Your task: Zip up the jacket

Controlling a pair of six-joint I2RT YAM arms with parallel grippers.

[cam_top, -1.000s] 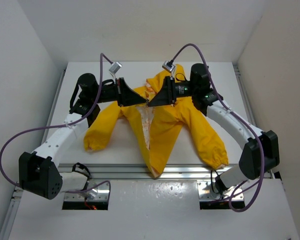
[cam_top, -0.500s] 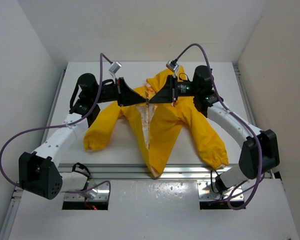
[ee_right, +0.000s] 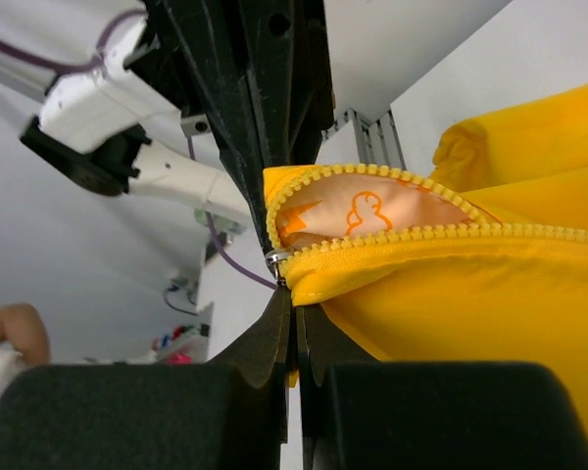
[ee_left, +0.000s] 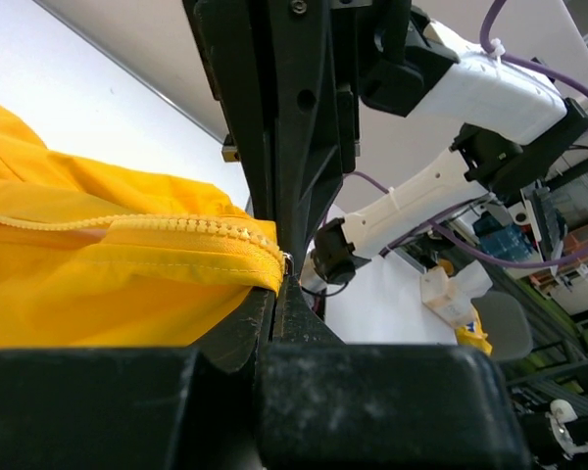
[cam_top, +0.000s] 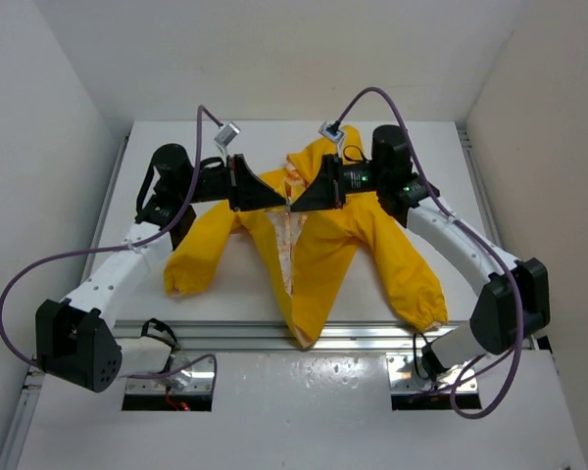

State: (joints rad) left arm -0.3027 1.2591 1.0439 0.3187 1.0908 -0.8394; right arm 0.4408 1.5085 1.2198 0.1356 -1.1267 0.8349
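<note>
Both toothed edges are at the silver slider. Next, my left gripper opens, comes around from the hem side and grips the slider's pull tab before zipping up.
The yellow jacket (cam_top: 323,245) lies on the white table with its front open, and the patterned lining (cam_top: 287,240) shows along the gap. My two grippers meet tip to tip over the upper middle of the jacket. The left gripper (cam_top: 274,199) is shut, and the end of one toothed zipper edge (ee_left: 260,240) lies at its tips (ee_left: 279,279). The right gripper (cam_top: 296,201) is shut at the other edge, with the silver zipper slider (ee_right: 275,260) right at its tips (ee_right: 296,294). Yellow fabric (ee_right: 470,294) fills the right side of that view.
An aluminium rail (cam_top: 225,336) runs along the table's near edge, and the jacket's hem (cam_top: 304,333) hangs over it. White walls (cam_top: 49,117) close in on both sides and behind. The sleeves (cam_top: 416,284) spread towards both arms. Purple cables (cam_top: 372,93) loop above the wrists.
The right gripper has closed at the zipper slider and its wrist has shifted slightly. The left gripper stays shut in the same place. The jacket has barely moved.
</note>
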